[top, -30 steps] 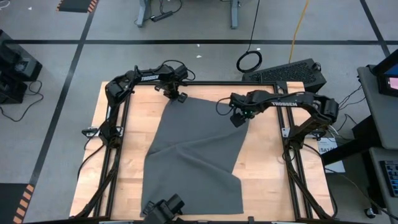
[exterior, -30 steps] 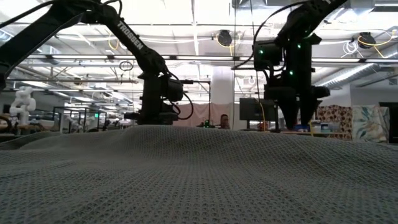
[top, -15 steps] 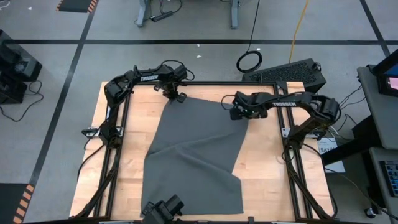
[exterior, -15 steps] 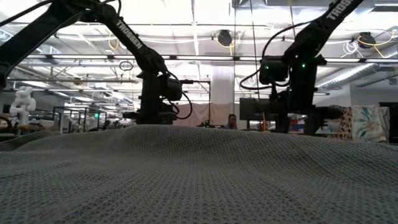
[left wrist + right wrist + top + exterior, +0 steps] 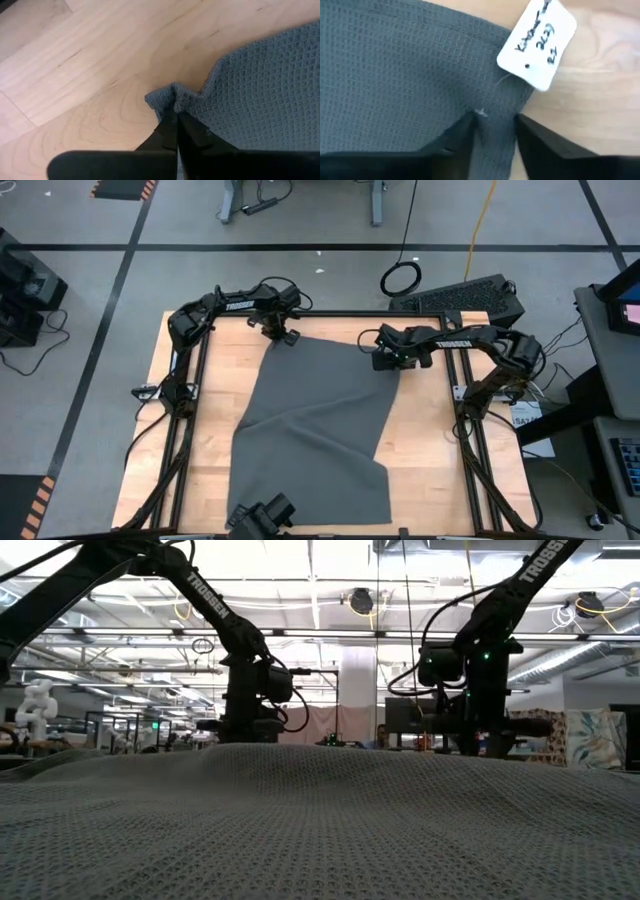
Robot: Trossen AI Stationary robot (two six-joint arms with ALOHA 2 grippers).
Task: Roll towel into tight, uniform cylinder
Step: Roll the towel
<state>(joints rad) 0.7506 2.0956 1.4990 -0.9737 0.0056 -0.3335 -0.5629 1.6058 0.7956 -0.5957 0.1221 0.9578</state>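
Observation:
The dark grey towel's corner in my left gripper needs to be let go in the air above the black rail [image 5: 268, 312] along the table's far edge.
The dark grey towel [image 5: 315, 420] lies on the wooden table [image 5: 200, 430] with creases slanting across its middle, running from the far edge to the near edge. My left gripper [image 5: 287, 337] points down, shut on the towel's far left corner. My right gripper [image 5: 383, 363] points down at the far right corner. Its fingers are part open and stand either side of a strip of cloth [image 5: 492, 132], beside the small white tag [image 5: 537, 42]. My left gripper pinches the towel's far left corner [image 5: 172, 97] between its two fingers, from above. The cloth puckers into a small fold at the fingertips, and the rest lies on the table with creases across its middle. My right gripper has its fingertips [image 5: 470, 125] down on the towel near its far right corner, from above. Whether they pinch the strip between them I cannot tell.
Black frame rails [image 5: 190, 370] run along both sides of the table. Part of another robot arm [image 5: 265, 515] sits at the near edge by the towel's near end. Bare wood [image 5: 430, 440] shows left and right of the towel. A black computer case [image 5: 460, 295] lies beyond the far edge.
My right gripper has come down and a little toward the far edge onto the towel's far right corner. It has rolled about its pointing line, and its fingers have narrowed. The towel lies as before.

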